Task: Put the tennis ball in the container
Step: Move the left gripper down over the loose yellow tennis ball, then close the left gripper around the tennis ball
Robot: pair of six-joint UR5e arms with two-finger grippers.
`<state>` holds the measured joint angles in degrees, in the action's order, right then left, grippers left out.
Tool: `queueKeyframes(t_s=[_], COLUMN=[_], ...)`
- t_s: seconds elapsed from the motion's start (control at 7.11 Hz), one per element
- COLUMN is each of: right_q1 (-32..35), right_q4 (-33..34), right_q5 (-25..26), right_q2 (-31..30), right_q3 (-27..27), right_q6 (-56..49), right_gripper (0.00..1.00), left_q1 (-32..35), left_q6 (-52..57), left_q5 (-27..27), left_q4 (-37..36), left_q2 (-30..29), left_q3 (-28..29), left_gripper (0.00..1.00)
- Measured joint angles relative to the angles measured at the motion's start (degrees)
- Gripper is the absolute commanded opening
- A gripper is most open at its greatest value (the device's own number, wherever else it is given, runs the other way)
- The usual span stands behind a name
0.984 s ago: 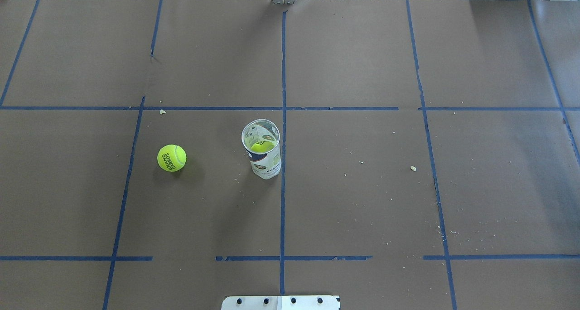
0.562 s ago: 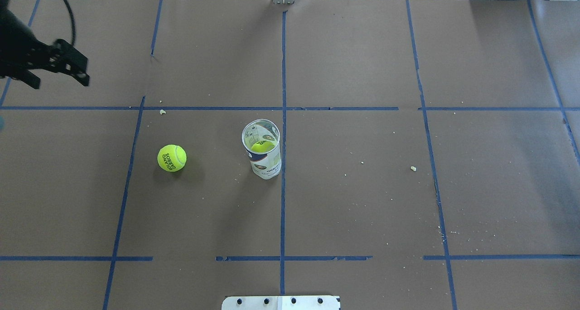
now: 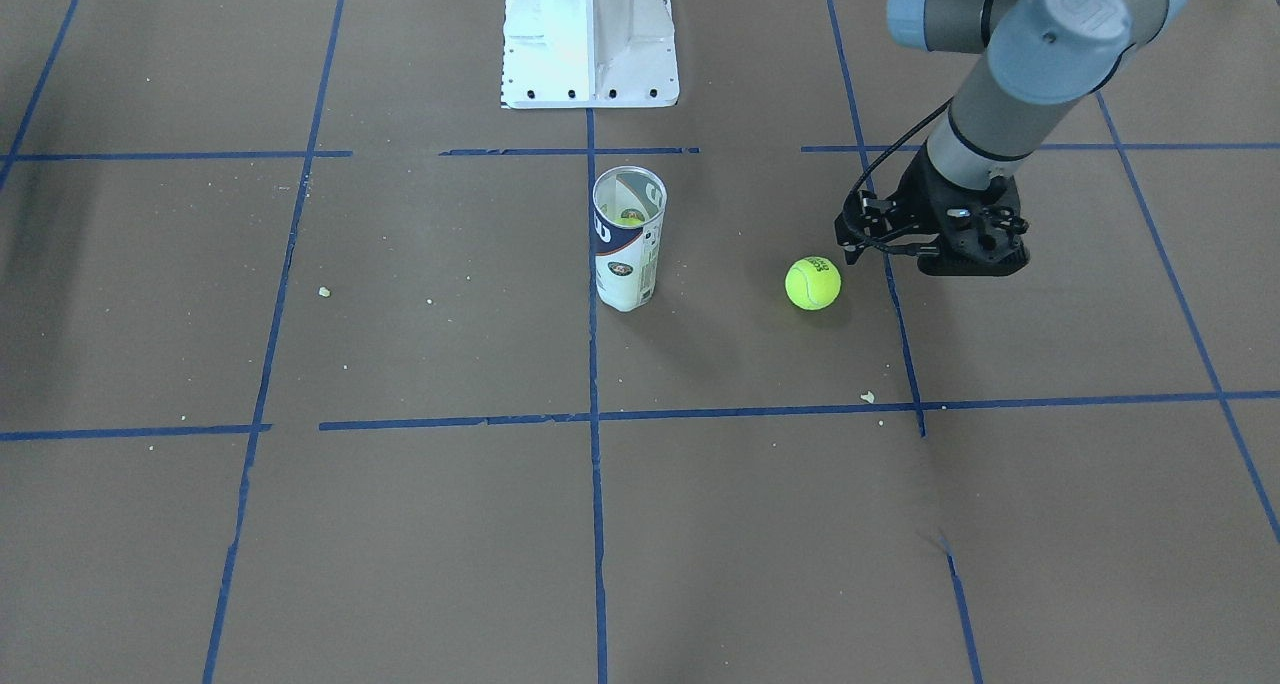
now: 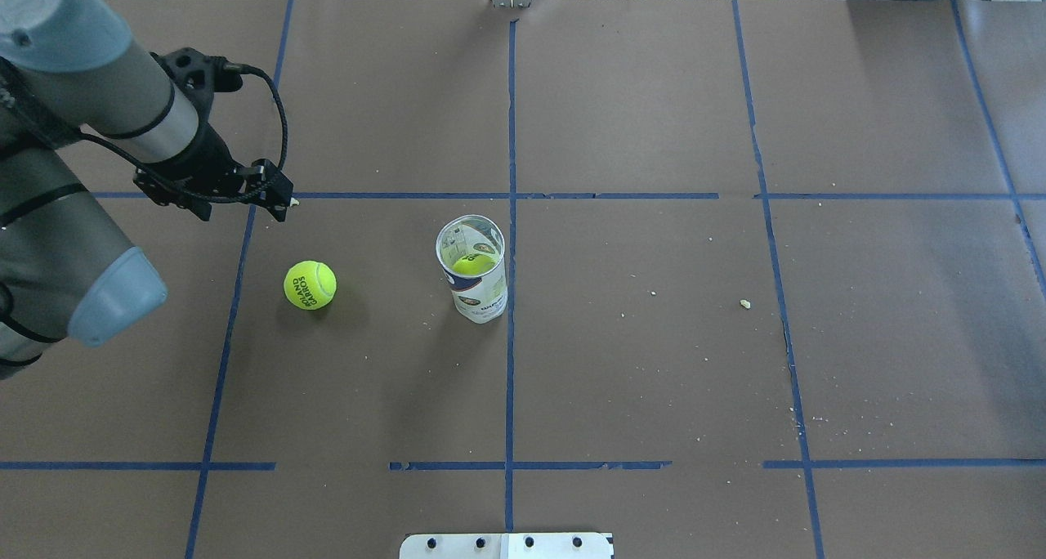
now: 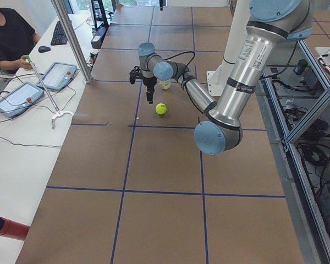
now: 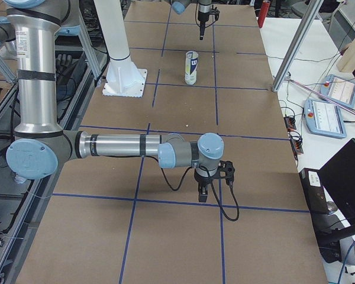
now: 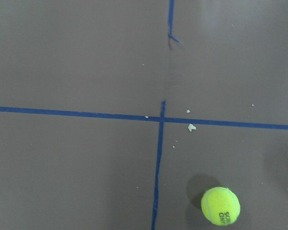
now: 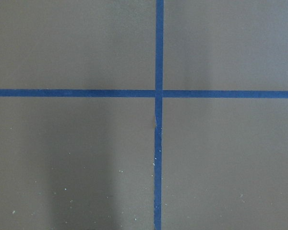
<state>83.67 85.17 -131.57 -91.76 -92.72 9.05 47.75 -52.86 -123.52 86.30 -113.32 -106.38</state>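
Next, my left gripper should go to the middle of the loose tennis ball (image 3: 813, 283) (image 7: 221, 206) on the brown table and close there.
The tennis ball (image 4: 310, 285) lies loose on the brown table, left of the container (image 4: 474, 271); it also shows as the ball (image 3: 812, 283) and the ball (image 7: 220, 205). The container (image 3: 628, 242) stands upright with its mouth uncovered, and a second yellow-green ball (image 4: 472, 263) sits inside it. My left gripper (image 4: 241, 190) hangs above the tape crossing beyond and left of the loose ball, touching nothing; its fingers are open. My right gripper (image 6: 202, 192) hovers low far off to the right, seen only from the side.
The white pedestal (image 3: 590, 34) stands at the robot's edge of the table. Blue tape lines and small crumbs (image 4: 744, 303) mark the brown surface. An operator (image 5: 8, 33) sits at a side desk with tablets. A red cylinder (image 5: 8, 228) lies off the table.
My left arm has swung in from the far left edge towards the loose ball; a second ago it was out of view. Ball and container have not moved.
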Motion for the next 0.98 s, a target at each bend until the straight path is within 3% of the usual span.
queueKeyframes(t_s=[0.28, 0.98], right_q1=[0.0, 0.0], right_q4=[0.0, 0.0], right_q5=[0.0, 0.0], right_q2=[0.0, 0.0], right_q3=[0.0, 0.0], right_q6=[0.0, 0.0], right_gripper=[1.00, 1.00], left_q1=[-3.5, -8.2], left_q6=[-6.3, -8.4], left_q5=[0.3, 2.7], left_q4=[6.1, 11.7], left_q2=[0.3, 0.6], left_q3=[3.6, 8.9], left_gripper=[1.00, 1.00])
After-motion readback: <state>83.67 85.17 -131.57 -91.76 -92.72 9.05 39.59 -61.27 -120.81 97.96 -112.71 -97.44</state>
